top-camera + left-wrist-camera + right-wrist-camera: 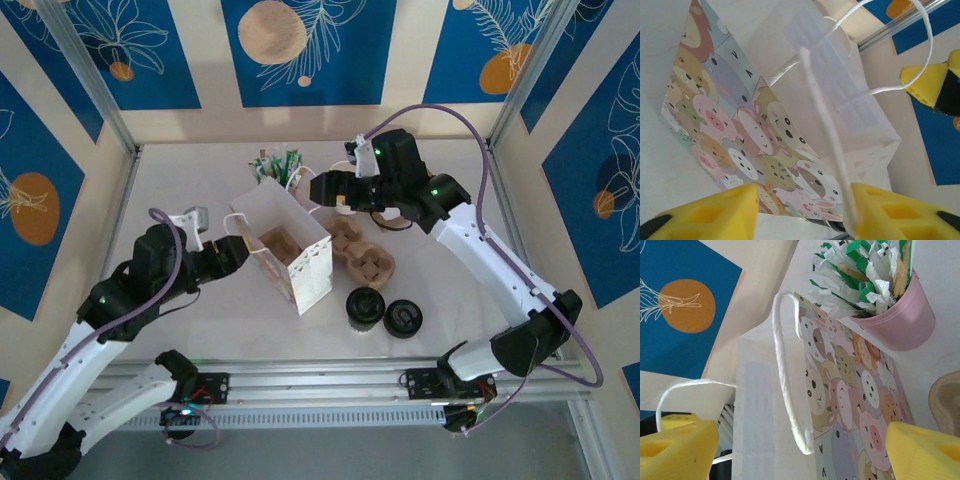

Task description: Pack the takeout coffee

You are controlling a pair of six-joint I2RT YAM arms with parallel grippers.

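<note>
The white cord handle lies loose against my left gripper's finger, so I need to center those fingertips and close them before my right gripper takes the coffee (365,306).
The takeout coffee (365,306), a small cup under a black lid, stands on the table right of the paper bag (312,272). The bag stands upright with its mouth open, and a brown cardboard piece (279,243) shows inside. My left gripper (236,252) is at the bag's left rim. In the left wrist view it (805,200) is open, and a white cord handle (825,120) lies against its right finger (890,210). My right gripper (322,187) is at the bag's far right corner. It (802,440) is wide open, with the other handle (782,370) hanging loose between its jaws.
A loose black lid (403,318) lies beside the coffee. A brown cardboard cup carrier (362,255) sits right of the bag. A pink cup of sachets (272,172) stands behind the bag, close to my right gripper (895,322). Cream cups (345,197) stand under the right arm.
</note>
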